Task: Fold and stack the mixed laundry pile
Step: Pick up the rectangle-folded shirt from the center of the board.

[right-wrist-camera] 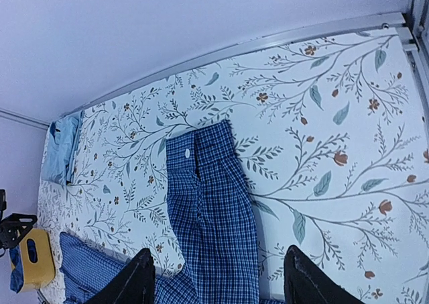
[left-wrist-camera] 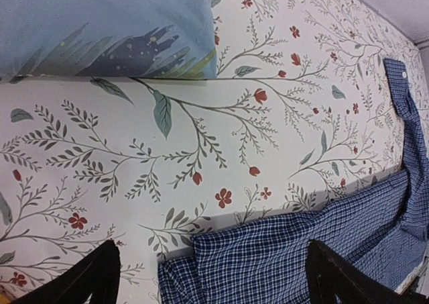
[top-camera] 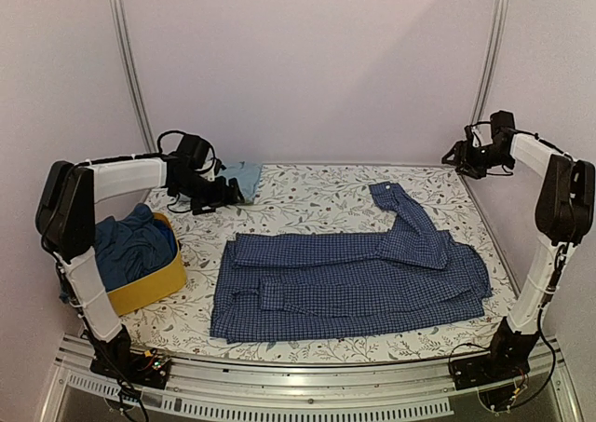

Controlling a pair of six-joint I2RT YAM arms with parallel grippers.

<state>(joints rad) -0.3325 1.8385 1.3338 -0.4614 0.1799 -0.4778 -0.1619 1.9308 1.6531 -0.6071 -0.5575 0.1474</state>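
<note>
The checked shirt's angled-up sleeve is next for my right gripper, which should go to it and close on the sleeve's cuff (top-camera: 398,195) (right-wrist-camera: 213,164), beside its white button.
The navy-and-white checked shirt (top-camera: 345,282) lies spread flat across the middle of the table, one sleeve (top-camera: 410,222) angled up toward the back right. A folded light blue T-shirt (top-camera: 244,175) rests at the back left. Dark blue clothes (top-camera: 130,245) are heaped in the yellow basket. My left gripper (top-camera: 228,196) hovers beside the T-shirt, open and holding nothing; its wrist view shows the T-shirt (left-wrist-camera: 100,22) above and the shirt's edge (left-wrist-camera: 268,257) below. My right gripper (top-camera: 456,156) is raised at the back right, open and holding nothing, with the sleeve (right-wrist-camera: 211,203) beneath its fingers (right-wrist-camera: 308,277).
The yellow fabric basket (top-camera: 154,287) stands at the left edge near the left arm's base. The floral table cover (top-camera: 317,198) lies under everything. Pale walls and metal rails (top-camera: 126,59) close in the back and sides.
</note>
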